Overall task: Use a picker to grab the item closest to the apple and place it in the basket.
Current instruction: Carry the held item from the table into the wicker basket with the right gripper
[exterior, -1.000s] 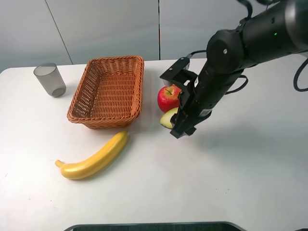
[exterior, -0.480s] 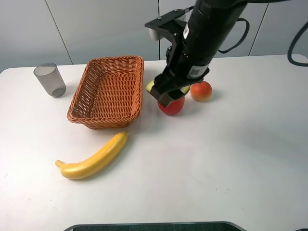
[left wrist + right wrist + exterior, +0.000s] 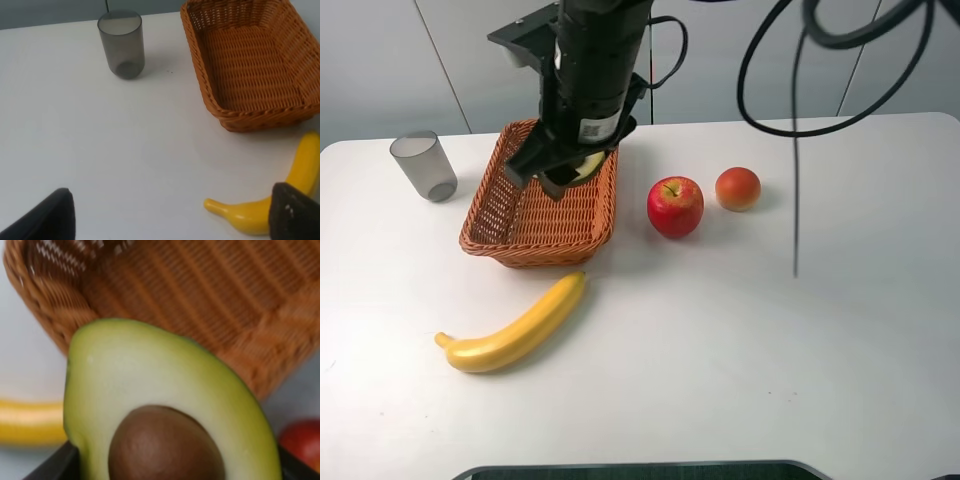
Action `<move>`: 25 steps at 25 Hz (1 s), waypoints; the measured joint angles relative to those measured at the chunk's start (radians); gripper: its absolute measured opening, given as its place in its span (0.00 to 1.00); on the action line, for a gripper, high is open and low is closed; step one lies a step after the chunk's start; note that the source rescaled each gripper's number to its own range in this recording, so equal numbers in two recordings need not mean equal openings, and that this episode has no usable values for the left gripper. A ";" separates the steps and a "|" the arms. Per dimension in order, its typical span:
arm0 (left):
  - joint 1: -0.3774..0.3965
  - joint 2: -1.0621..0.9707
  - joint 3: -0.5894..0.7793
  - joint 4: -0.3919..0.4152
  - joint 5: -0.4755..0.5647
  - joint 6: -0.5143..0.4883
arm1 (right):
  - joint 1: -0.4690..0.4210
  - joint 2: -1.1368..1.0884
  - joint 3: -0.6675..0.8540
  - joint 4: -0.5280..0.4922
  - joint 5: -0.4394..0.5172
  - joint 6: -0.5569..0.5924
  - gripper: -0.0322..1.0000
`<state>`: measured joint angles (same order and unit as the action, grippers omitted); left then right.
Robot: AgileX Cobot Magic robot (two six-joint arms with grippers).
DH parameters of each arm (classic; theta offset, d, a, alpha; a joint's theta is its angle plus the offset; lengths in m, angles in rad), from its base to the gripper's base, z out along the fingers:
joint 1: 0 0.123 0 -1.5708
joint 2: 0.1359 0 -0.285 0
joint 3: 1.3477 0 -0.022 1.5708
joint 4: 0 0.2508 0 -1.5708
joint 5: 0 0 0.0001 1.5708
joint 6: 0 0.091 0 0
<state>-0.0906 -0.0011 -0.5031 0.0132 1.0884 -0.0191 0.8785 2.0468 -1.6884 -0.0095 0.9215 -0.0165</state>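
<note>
Next, I let go of the halved avocado with my right gripper on the middle of the wicker basket's bottom (image 3: 555,211).
The picker, my right gripper (image 3: 565,172), is shut on the halved avocado (image 3: 588,165) and holds it over the right part of the wicker basket (image 3: 498,205). In the right wrist view the avocado (image 3: 150,385) fills the frame, pale flesh and brown pit facing the camera, with the basket (image 3: 200,300) weave behind it and black fingers (image 3: 50,467) at its sides. The red apple (image 3: 675,206) sits on the table right of the basket. In the left wrist view my left gripper (image 3: 170,220) is open and holds nothing, well away from the basket (image 3: 250,60) and out of the fixed camera's view.
A yellow banana (image 3: 515,328) lies in front of the basket. A grey translucent cup (image 3: 424,166) stands to the basket's left. A small orange-red fruit (image 3: 738,188) sits right of the apple. A black cable (image 3: 795,150) hangs over the table's right part.
The right arm lifted the avocado from beside the apple and carried it left, from over the apple to over the basket. The apple and orange-red fruit are uncovered now.
</note>
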 joint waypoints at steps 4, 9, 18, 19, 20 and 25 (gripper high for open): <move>0.000 0.000 0.000 0.000 0.000 0.000 | 0.007 0.074 -0.064 0.000 -0.092 0.027 0.06; 0.000 0.000 0.000 0.000 0.000 0.000 | 0.007 0.131 -0.069 -0.028 -0.228 0.037 0.06; 0.000 0.000 0.000 0.000 0.000 0.000 | -0.006 0.206 -0.070 -0.061 -0.388 0.045 0.06; 0.000 0.000 0.000 0.000 0.000 0.000 | -0.007 0.218 -0.070 -0.066 -0.388 0.045 0.06; 0.000 0.000 0.000 0.000 0.000 0.000 | -0.007 0.226 -0.070 -0.068 -0.388 0.045 0.06; 0.000 0.000 0.000 0.000 0.000 0.000 | -0.008 0.263 -0.070 -0.077 -0.388 0.045 0.06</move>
<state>-0.0906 -0.0011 -0.5031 0.0132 1.0884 -0.0191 0.8705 2.3095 -1.7589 -0.0863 0.5338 0.0284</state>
